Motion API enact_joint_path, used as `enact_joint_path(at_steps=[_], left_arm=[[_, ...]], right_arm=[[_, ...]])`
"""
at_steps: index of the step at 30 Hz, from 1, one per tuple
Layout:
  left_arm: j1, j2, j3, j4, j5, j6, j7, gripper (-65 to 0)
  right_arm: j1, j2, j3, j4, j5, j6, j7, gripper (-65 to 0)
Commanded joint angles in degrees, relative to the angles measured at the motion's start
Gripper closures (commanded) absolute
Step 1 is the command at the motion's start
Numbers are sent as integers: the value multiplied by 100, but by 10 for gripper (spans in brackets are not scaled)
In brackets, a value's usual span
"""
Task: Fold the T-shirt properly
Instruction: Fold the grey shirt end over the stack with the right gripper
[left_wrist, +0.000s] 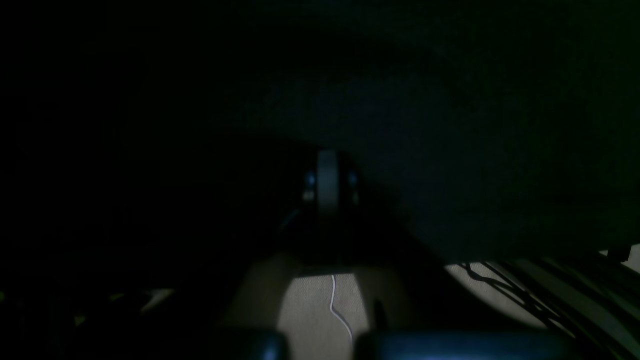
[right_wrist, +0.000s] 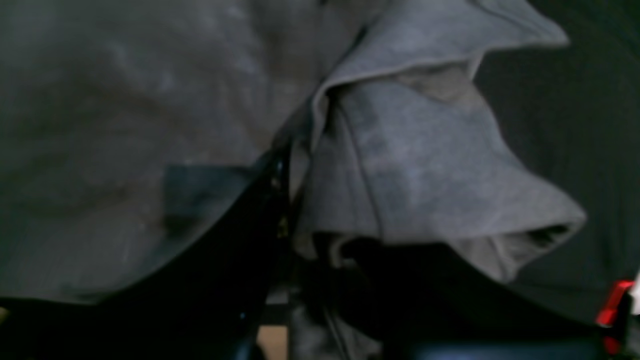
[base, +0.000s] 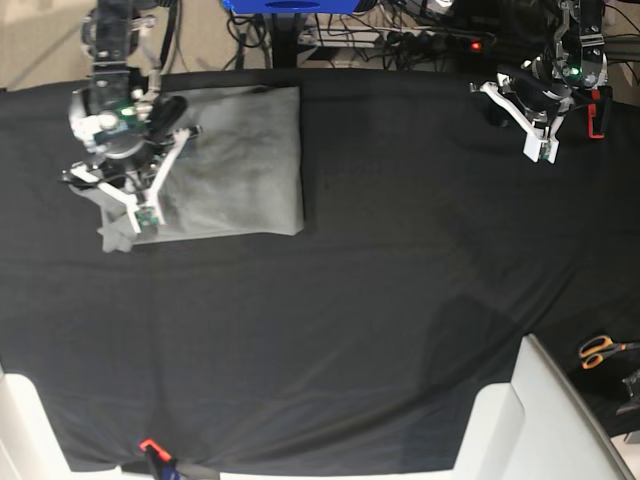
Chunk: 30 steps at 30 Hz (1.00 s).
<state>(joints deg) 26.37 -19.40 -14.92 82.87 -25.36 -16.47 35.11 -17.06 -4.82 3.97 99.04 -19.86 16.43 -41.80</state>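
Note:
Next, my right gripper lets go of the bunched fold on the grey T-shirt, just inside its near corner (base: 272, 216) towards the scissors.
The grey T-shirt (base: 240, 160) lies at the back left of the black table cloth (base: 380, 280), folded into a rough rectangle. A small bunch of it hangs over at its near left corner. My right gripper (base: 138, 212) stands over that left edge, shut on a bunched fold of the T-shirt (right_wrist: 410, 165); the right wrist view shows grey cloth gathered against the dark fingers (right_wrist: 250, 225). My left gripper (base: 541, 150) is far off at the back right, shut with nothing in it. The left wrist view is very dark, with the closed left gripper (left_wrist: 327, 182) dimly visible.
Orange-handled scissors (base: 600, 350) lie at the right edge. White boxes (base: 530, 420) stand at the near right and near left corners. A red clamp (base: 150, 446) grips the cloth's front edge, another red clamp (base: 597, 115) the back right. Cables (base: 420, 40) run behind the table.

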Motion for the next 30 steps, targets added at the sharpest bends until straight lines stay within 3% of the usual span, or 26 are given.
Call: enact_joint_path(at_steps=[1, 4, 7, 10, 22, 30], left_arm=[[22, -60, -7, 51, 35, 7, 62, 0], [5, -60, -7, 51, 35, 7, 62, 0], [-13, -60, -7, 34, 35, 7, 62, 0], [-22, -60, -7, 34, 35, 7, 62, 0], [-22, -60, -7, 7, 35, 7, 62, 0], [-22, -60, -7, 7, 35, 7, 62, 0]], right_arm=[[40, -50, -85, 122, -102, -12, 105, -5], [40, -76, -340, 122, -234, -91, 105, -5], [40, -50, -674, 122, -234, -566, 105, -6], [31, -32, -1025, 122, -234, -741, 61, -6], [-65, -50, -1834, 122, -243, -821, -211, -5], [-197, -76, -1860, 131, -225, -821, -185, -5]])
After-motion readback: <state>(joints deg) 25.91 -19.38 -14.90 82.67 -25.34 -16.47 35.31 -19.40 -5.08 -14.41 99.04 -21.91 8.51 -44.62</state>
